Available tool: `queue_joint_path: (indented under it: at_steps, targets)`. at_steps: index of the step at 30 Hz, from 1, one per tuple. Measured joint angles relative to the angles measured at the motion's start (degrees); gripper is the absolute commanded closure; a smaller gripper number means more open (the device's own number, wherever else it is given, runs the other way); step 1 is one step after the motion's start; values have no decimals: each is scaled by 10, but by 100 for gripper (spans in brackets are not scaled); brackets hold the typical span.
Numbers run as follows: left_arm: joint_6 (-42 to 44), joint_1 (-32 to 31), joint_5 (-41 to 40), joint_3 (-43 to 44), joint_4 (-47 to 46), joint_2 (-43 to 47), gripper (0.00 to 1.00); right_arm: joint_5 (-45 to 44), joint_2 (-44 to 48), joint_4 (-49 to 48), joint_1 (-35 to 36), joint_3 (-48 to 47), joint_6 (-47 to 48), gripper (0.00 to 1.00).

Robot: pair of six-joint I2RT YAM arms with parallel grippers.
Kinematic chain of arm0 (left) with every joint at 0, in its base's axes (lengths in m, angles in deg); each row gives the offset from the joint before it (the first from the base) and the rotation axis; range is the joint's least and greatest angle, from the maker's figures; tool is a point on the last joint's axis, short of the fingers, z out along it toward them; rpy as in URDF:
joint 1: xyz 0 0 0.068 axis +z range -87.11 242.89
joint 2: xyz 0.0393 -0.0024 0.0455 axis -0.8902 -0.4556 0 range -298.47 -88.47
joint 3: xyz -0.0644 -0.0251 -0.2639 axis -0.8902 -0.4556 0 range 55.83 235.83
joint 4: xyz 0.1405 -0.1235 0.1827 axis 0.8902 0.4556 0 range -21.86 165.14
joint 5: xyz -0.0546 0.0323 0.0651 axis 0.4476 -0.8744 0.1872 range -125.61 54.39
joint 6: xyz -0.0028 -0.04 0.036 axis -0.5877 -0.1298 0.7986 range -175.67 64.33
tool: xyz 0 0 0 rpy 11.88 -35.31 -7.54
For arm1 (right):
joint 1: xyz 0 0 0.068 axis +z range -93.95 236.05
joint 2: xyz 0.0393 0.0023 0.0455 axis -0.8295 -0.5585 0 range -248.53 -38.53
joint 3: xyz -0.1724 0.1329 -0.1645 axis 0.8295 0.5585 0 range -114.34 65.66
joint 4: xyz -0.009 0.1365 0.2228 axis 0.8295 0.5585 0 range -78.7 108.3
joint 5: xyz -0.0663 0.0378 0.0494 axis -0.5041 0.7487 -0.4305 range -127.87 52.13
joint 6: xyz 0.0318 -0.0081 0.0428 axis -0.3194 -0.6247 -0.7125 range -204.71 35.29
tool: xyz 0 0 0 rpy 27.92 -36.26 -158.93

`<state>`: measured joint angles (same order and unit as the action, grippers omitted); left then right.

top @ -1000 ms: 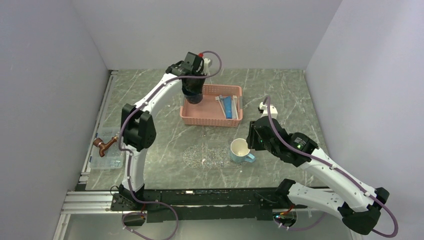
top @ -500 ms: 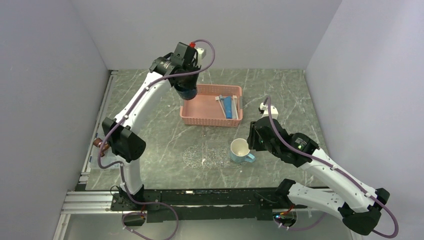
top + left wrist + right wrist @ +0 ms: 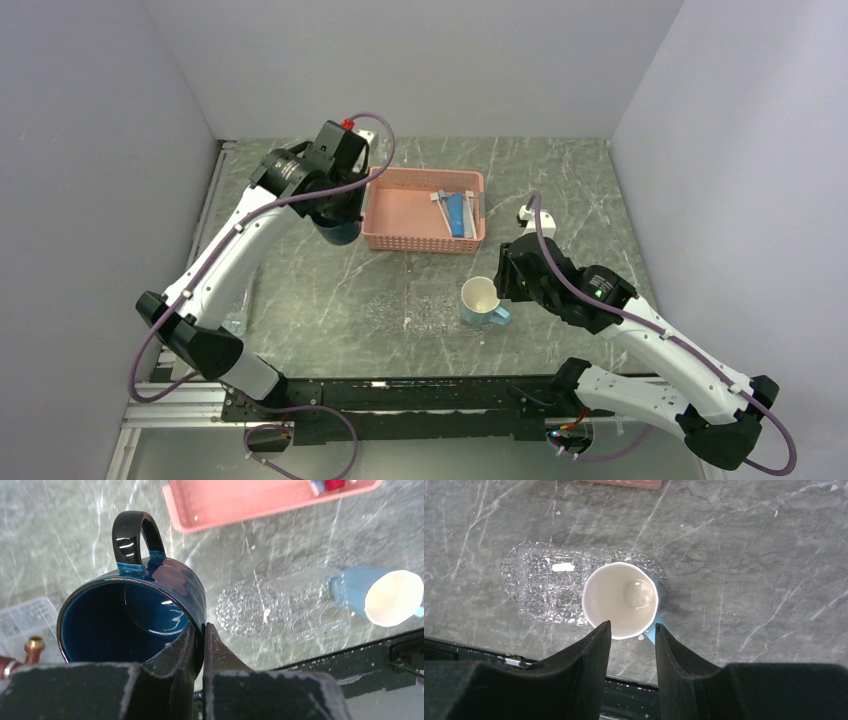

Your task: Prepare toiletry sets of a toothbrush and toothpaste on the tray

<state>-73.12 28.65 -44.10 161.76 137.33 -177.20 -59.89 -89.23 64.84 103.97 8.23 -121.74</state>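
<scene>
The robot's left gripper will release the dark blue mug on the clear textured tray's end (image 3: 385, 315) (image 3: 241, 611) opposite the light blue mug.
The clear textured tray (image 3: 405, 308) lies on the table in front of the pink basket (image 3: 400, 235). Inside the basket lie blue toothpaste (image 3: 457, 213) and a pale toothbrush (image 3: 441, 203). A light blue mug (image 3: 482, 300) stands upright on the tray's right end (image 3: 549, 587). My right gripper (image 3: 631, 626) hovers open just above that mug's near rim (image 3: 621, 600), holding nothing. My left gripper (image 3: 202, 627) is shut on the rim of a dark blue mug (image 3: 135, 610), which hangs left of the basket (image 3: 338, 228).
A clear box (image 3: 25, 622) with a brass pipe fitting (image 3: 34, 644) sits at the table's left edge. Grey walls close in the left, back and right. A black rail (image 3: 400, 390) runs along the near edge.
My left arm has swung left and up, carrying the dark blue mug out of the basket's left end to beside it. The right arm has not moved.
</scene>
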Motion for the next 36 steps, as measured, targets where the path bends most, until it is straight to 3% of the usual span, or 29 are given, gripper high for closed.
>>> queue_joint_path:
  at_steps: [15, 25, 36]
  targets:
    - [-113, -63, 9, -209, 5, 82, 100, -5, -1, 0, 0, 14, -7, 60]
    - [-184, -107, 14, -287, -62, 83, 100, -5, 9, 4, 0, 23, -22, 60]
    - [-237, -150, -9, -303, -110, 78, 100, -4, 12, 5, 0, 31, -29, 60]
